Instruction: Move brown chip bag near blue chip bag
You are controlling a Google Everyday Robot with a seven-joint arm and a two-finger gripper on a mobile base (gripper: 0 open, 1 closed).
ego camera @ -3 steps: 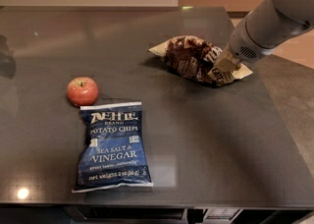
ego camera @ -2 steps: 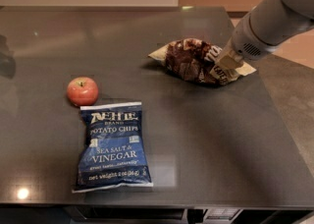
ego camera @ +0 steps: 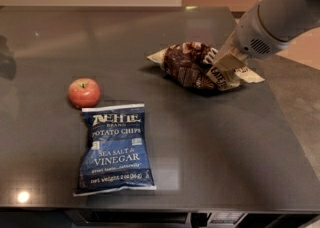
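Observation:
My gripper will let go of the brown chip bag on the table (ego camera: 187,92) beside the top end of the blue chip bag, towards my arm.
The brown chip bag (ego camera: 187,64) lies wrinkled on the dark table (ego camera: 210,152) at the back right, with cream ends. My gripper (ego camera: 223,67) comes in from the upper right and is shut on the bag's right part. Its pale fingers (ego camera: 227,61) cover that end. The blue chip bag (ego camera: 116,147) lies flat at the front left, with white "Sea Salt & Vinegar" lettering. It is well apart from the brown bag, down and to the left.
A red apple (ego camera: 84,92) sits just above the blue bag's top left corner. The table's front edge runs just below the blue bag. The table's right edge is near the arm (ego camera: 272,19).
My gripper and the brown bag have shifted together slightly left and toward the front. The blue bag and the apple have not moved.

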